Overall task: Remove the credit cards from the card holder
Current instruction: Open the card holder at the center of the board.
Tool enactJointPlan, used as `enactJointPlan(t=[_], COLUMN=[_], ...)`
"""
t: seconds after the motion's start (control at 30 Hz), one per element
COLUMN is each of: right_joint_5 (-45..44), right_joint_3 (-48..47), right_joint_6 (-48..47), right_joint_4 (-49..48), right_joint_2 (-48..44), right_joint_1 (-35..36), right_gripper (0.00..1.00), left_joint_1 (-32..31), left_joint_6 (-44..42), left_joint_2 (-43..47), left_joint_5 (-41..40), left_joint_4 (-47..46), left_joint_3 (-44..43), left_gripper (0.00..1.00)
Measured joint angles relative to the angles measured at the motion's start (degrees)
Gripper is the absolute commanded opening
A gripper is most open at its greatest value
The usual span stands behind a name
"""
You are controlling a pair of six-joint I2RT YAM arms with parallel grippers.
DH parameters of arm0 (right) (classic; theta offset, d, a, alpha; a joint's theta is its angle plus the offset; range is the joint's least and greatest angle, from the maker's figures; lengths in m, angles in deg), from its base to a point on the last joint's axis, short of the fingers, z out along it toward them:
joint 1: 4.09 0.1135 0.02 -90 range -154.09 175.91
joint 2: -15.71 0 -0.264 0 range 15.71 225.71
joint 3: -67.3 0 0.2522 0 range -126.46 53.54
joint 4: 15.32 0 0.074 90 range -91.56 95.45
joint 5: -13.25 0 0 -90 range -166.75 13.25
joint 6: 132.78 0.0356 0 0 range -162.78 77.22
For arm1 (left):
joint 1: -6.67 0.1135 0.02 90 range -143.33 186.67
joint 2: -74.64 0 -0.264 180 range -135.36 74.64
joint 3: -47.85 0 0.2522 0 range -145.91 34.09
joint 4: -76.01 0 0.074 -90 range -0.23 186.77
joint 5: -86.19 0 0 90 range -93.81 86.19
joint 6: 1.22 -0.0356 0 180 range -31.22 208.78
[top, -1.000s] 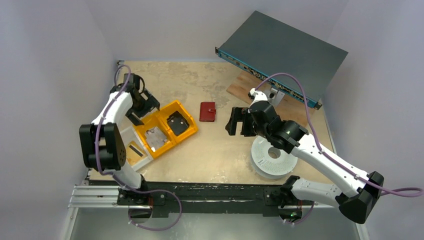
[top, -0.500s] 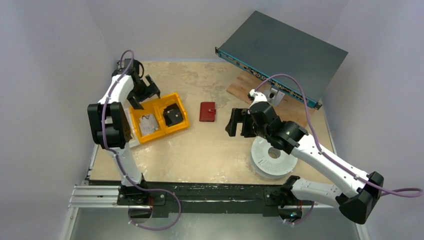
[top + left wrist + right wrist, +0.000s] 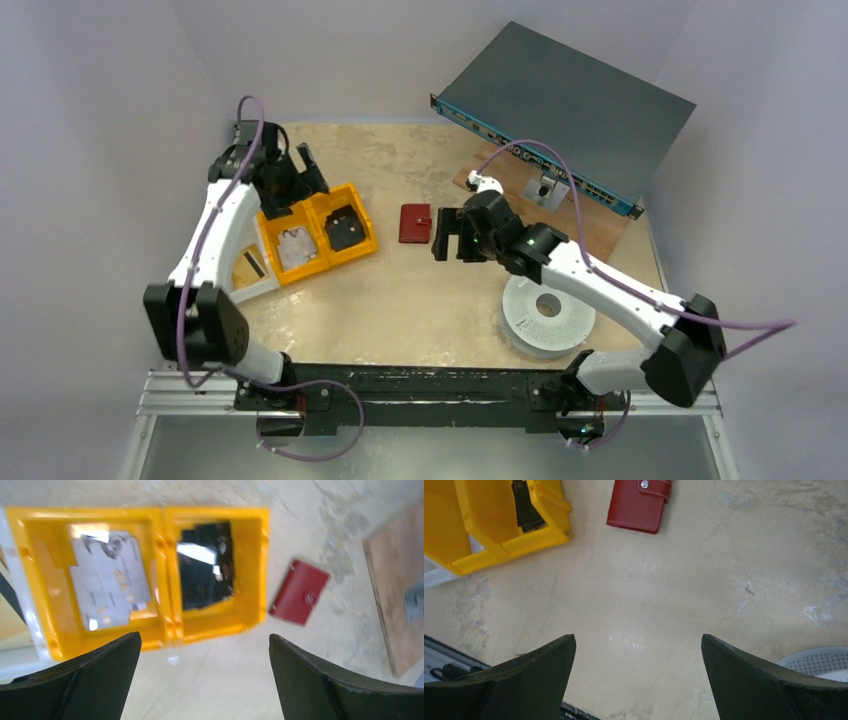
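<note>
Next, I close my right gripper at the snap button on the tab (image 3: 421,222) (image 3: 644,484) of the dark red card holder.
The card holder (image 3: 415,223) is a dark red wallet lying flat on the table, its snap tab fastened; it also shows in the left wrist view (image 3: 299,592) and the right wrist view (image 3: 638,507). A golden-yellow credit card with a black stripe (image 3: 250,266) lies in the white bin; other cards are hidden. My right gripper (image 3: 448,240) hovers just right of the card holder, open and empty (image 3: 638,639). My left gripper (image 3: 295,178) hangs above the back of the yellow bins, open and empty (image 3: 205,640).
Two joined yellow bins (image 3: 322,262) hold silvery cards (image 3: 110,580) and black cards (image 3: 205,565). A white bin (image 3: 262,290) adjoins them on the left. A white spool (image 3: 545,315) lies near right. A wooden board (image 3: 500,175) and a network switch (image 3: 565,105) fill the back right.
The right gripper has moved left, close to the card holder. The left arm has swung toward the back, and the yellow bins have shifted back and left. Both grippers stay open.
</note>
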Motion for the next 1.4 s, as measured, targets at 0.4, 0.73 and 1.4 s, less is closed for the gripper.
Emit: enactJointPlan(t=[0.4,0.73,1.4], right_joint_5=[-6.3,-10.6,-18.0], right_joint_3=[-18.5,-39.8,-44.1], right_joint_6=[-2.7,-4.8,-4.8], right_joint_4=[-5.7,-3.1,0.7], right_joint_2=[30.2,50.6,57.1], right_joint_1=[-1.4,-1.6,-0.9], right_gripper=[0.57,0.38,0.05], left_joint_1=[-21.9,-26.3,-26.3], left_joint_6=[5.3,7.2,7.8], left_joint_2=[33.7,49.6,54.3], left_joint_5=[-1.6,-1.3,0.2], left_joint_4=[-1.5,3.5,6.9], left_joint_3=[29.2,38.4,39.8], left_gripper=[1.0,1.0,1.0])
